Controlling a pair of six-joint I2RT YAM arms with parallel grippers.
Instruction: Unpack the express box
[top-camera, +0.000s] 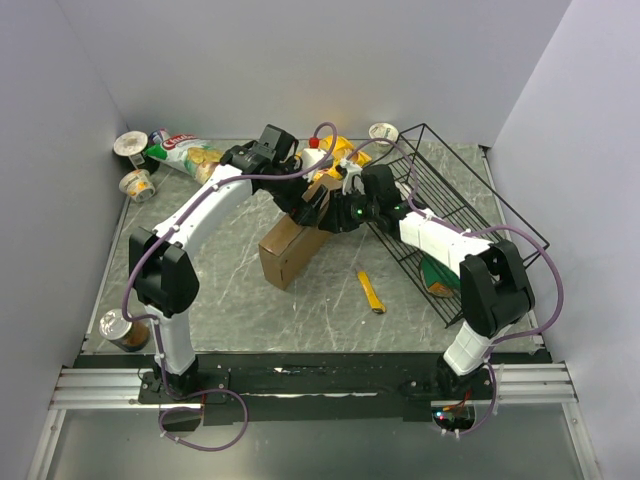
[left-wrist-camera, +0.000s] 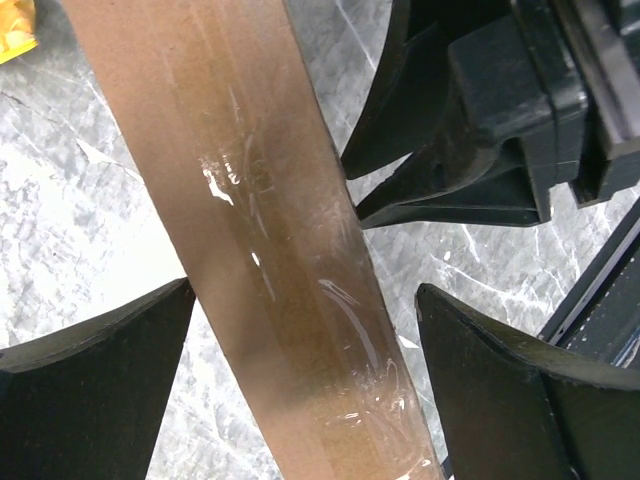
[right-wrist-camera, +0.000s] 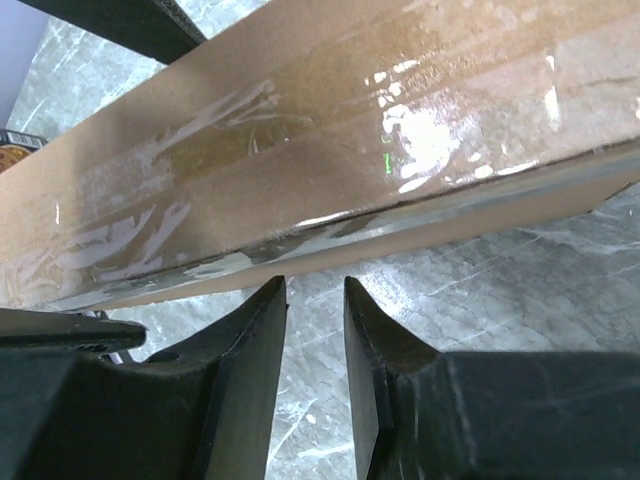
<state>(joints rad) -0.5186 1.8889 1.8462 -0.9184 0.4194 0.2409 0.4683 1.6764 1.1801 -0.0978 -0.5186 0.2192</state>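
Note:
Next, I take the taped edge (top-camera: 286, 234) with my left gripper and tip the express box flat before I open it, as the box is standing on its narrow side.
The express box (top-camera: 285, 250) is a flat brown cardboard mailer standing on its edge at mid-table. Its clear-taped narrow edge fills the left wrist view (left-wrist-camera: 250, 180) and the right wrist view (right-wrist-camera: 330, 130). My left gripper (top-camera: 308, 200) is wide open at the box's far end, its fingers (left-wrist-camera: 100, 370) on either side of the taped edge without touching it. My right gripper (top-camera: 335, 215) sits close beside it, and its black body shows in the left wrist view (left-wrist-camera: 480, 130). Its jaws (right-wrist-camera: 315, 283) stand a narrow gap apart with nothing between them, tips just below the box's edge.
A black wire basket (top-camera: 450, 200) lies tilted at the right with a green packet (top-camera: 437, 275) inside. A yellow utility knife (top-camera: 371, 291) lies in front of it. A chips bag (top-camera: 185, 150), cups (top-camera: 133, 145) and yellow packets (top-camera: 340, 155) sit at the back, a can (top-camera: 125, 330) at near left.

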